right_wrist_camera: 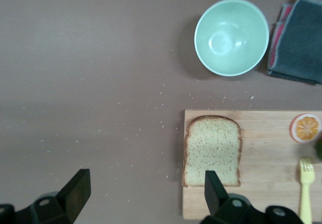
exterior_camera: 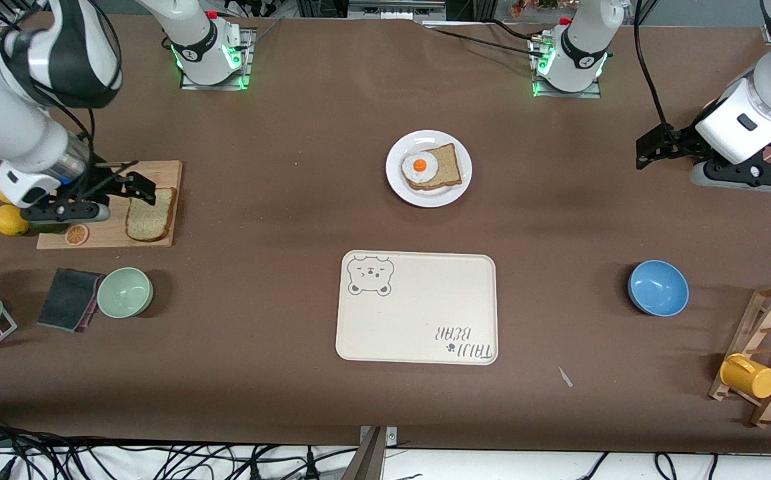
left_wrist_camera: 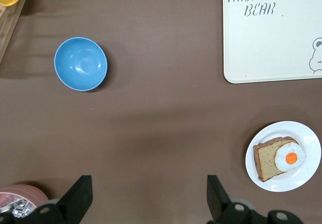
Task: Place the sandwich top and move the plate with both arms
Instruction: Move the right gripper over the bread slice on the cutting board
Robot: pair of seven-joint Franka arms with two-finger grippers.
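Observation:
Next, my right gripper grabs the sandwich top by the middle of its side (exterior_camera: pixel 172 215) (right_wrist_camera: pixel 186 154) facing the white plate, opposite its side toward the orange slice.
The sandwich top (exterior_camera: pixel 151 215) (right_wrist_camera: pixel 212 151) is a plain speckled bread slice lying flat on a wooden cutting board (exterior_camera: pixel 111 232) at the right arm's end of the table. My right gripper (exterior_camera: pixel 125 180) (right_wrist_camera: pixel 146 181) hangs open above the board's edge. One of its fingers (right_wrist_camera: pixel 214 186) is over the slice's corner and the other is over bare table. The white plate (exterior_camera: pixel 425 138) (left_wrist_camera: pixel 307 133) sits mid-table and carries a bread slice with a fried egg (exterior_camera: pixel 420 165). My left gripper (exterior_camera: pixel 645 152) (left_wrist_camera: pixel 149 183) is open and empty over bare table at the left arm's end.
A cream bear-printed tray (exterior_camera: pixel 419 313) lies nearer the front camera than the plate. A blue bowl (exterior_camera: pixel 657 287) and a rack with a yellow mug (exterior_camera: pixel 749 375) stand at the left arm's end. A green bowl (exterior_camera: pixel 125 292), a dark cloth (exterior_camera: pixel 69 299) and lemons (exterior_camera: pixel 9 220) surround the board, and an orange slice (exterior_camera: pixel 77 234) lies on it.

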